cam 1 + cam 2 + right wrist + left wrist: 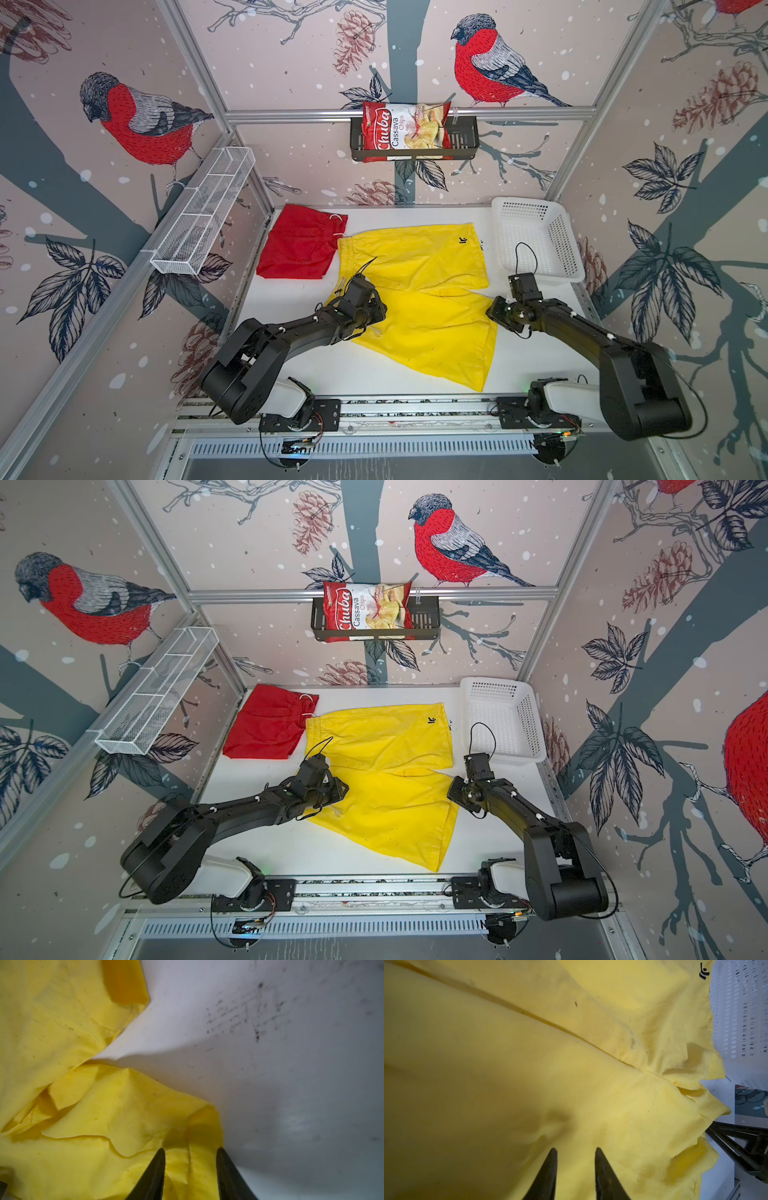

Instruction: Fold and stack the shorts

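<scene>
I should use my right gripper to take the hem's inner corner (204, 1111) and pull the fabric smooth before folding, as the near leg lies bunched beside the far leg.
The yellow shorts (419, 291) (386, 746) lie spread open in the middle of the white table, waistband to the left and legs to the right, a small black mark on the far leg. The red shorts (299, 245) (268, 725) lie folded at the back left, touching the yellow waistband. My left gripper (374, 309) (575, 1149) is low over the yellow shorts' left side, jaws apart with flat fabric under them. My right gripper (494, 311) (190, 1150) is at the near leg's right edge, jaws open around a raised yellow hem.
A white perforated basket (536, 237) (741, 1012) stands at the back right of the table. A red chips bag (405, 131) sits in a black wall rack, and a white wire shelf (203, 212) hangs on the left wall. Bare table (270, 1064) lies right of the shorts.
</scene>
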Controlling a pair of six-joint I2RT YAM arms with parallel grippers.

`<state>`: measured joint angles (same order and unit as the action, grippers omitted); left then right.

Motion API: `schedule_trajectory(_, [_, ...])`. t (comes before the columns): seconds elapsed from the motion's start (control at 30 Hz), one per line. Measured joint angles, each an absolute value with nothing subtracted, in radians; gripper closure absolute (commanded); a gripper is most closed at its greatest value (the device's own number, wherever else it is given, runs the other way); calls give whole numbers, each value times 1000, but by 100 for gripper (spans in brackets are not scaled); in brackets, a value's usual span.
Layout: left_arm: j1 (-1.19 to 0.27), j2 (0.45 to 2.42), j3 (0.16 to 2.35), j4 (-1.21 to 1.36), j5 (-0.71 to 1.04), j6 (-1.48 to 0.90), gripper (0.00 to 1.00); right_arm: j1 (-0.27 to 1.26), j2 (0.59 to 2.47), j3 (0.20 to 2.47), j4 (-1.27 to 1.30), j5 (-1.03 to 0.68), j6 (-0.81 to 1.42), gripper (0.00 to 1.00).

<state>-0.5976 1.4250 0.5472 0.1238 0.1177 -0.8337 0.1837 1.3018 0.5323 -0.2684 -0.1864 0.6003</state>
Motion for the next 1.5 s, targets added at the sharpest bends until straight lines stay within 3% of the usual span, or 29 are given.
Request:
schedule_trajectory(0.17, [-598,1427,546,127,125,-834,68,189,1360,545,-192,-216,603,87])
schedule_trajectory(0.5, [-598,1457,541,129,124,-839,69,181,1315,662,-286,-152,578,96])
schedule_trajectory(0.7, [-598,1463,539,130,124,-839,70,155,1267,699,-345,-101,553,97])
schedule_trajectory(0.83, [-598,1465,538,130,124,-839,70,150,1269,681,-355,-102,552,70])
schedule_trajectory(0.93, [-598,1467,538,131,124,-839,70,157,1275,625,-337,-134,553,64])
schedule_trajectory(1.27, [-598,1489,540,172,130,-841,70,226,1360,577,-253,-188,601,65])
schedule_trajectory(1.5, [-598,1491,540,175,131,-842,70,238,1438,608,-179,-190,602,88])
